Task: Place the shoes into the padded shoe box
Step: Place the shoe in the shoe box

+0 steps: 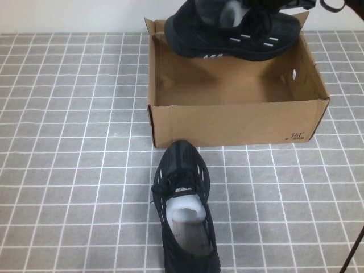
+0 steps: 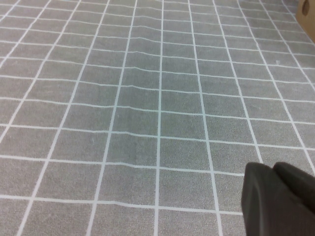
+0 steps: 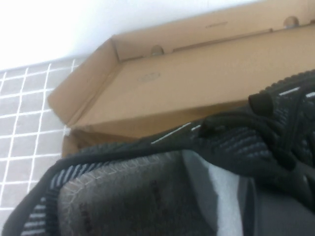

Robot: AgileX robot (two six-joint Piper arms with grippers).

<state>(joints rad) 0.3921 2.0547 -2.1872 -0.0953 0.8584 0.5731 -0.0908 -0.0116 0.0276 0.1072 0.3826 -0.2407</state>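
Note:
My right gripper is going to set the black knit shoe down inside the brown cardboard shoe box point(image 1: 232, 79) along the far side of the box.
One black knit shoe point(image 1: 227, 34) with white dashes hangs tilted over the far side of the brown cardboard shoe box point(image 1: 227, 122). My right gripper point(image 3: 275, 206) is shut on this shoe at its opening, beside the white label on its tongue. In the right wrist view the shoe point(image 3: 236, 142) fills the foreground, with the box's inner wall point(image 3: 197, 83) behind it. The second shoe point(image 1: 185, 210) lies on the table just in front of the box, toe pointing at it. My left gripper point(image 2: 273, 169) is shut and empty, low over bare tablecloth, and is out of the high view.
The table is covered by a grey cloth with a white grid point(image 1: 68, 142). The box's flaps stand upright and its inside point(image 1: 227, 85) holds nothing. A dark cable point(image 1: 352, 250) crosses the front right corner.

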